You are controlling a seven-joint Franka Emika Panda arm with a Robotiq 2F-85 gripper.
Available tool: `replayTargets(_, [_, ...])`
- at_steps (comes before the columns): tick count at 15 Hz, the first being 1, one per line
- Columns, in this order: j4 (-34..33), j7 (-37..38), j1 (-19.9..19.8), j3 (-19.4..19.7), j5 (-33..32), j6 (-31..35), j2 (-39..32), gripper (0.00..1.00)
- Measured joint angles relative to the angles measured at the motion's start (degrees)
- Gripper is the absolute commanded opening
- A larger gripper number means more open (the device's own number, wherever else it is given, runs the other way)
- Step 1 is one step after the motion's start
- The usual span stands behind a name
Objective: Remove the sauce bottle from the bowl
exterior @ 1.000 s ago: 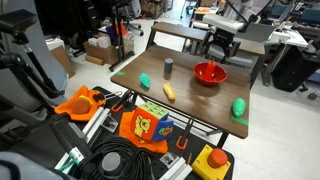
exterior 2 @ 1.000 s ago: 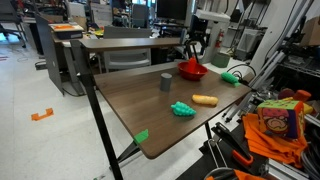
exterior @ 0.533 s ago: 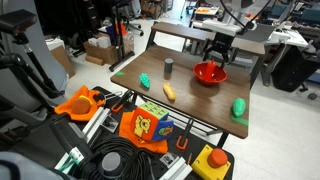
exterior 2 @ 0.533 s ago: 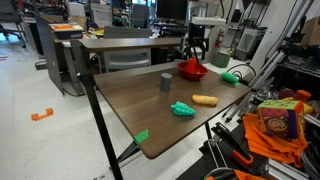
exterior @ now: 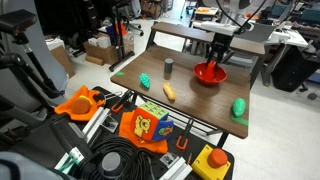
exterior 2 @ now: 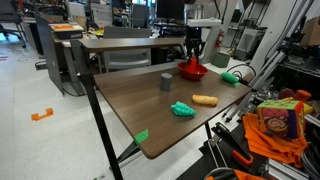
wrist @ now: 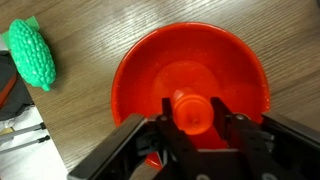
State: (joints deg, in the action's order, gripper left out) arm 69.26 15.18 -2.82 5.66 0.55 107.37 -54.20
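My gripper should release the sauce bottle on the wooden table (exterior: pixel 235 85) (wrist: pixel 98 153) between the red bowl and the edge of the table.
The wide red bowl (exterior: pixel 210 73) (exterior 2: pixel 192 71) sits at the far end of the wooden table. In the wrist view its rim (wrist: pixel 130 70) fills the middle of the picture. The sauce bottle (wrist: pixel 192 110) stands inside it, seen end-on as a small red round top. My gripper (wrist: pixel 194 116) reaches down into the bowl, and its two black fingers (wrist: pixel 168 112) press against either side of the bottle. In both exterior views the gripper (exterior: pixel 218 56) (exterior 2: pixel 193 56) hangs straight down over the bowl and the bottle shows beneath it.
A grey cylinder cup (exterior: pixel 168 67) (exterior 2: pixel 165 82) stands near the table's middle, with a yellow-orange oblong object (exterior: pixel 169 91) (exterior 2: pixel 205 100) beside it. Green toys (exterior: pixel 145 80) (exterior: pixel 238 108) (exterior 2: pixel 182 108) lie on the table. A knobbly green toy (wrist: pixel 32 55) lies next to the bowl.
The gripper has come down into the bowl and its jaws have closed from wide open onto the bottle.
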Motion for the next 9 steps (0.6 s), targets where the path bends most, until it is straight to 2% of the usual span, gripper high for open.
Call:
replayTargets(5, [-1.9,0.3,0.2,0.1,-0.4,-0.3,0.1,0.14])
replayTargets(9, [0.2,0.3,0.4,0.0,-0.4,0.6,6.0,0.14])
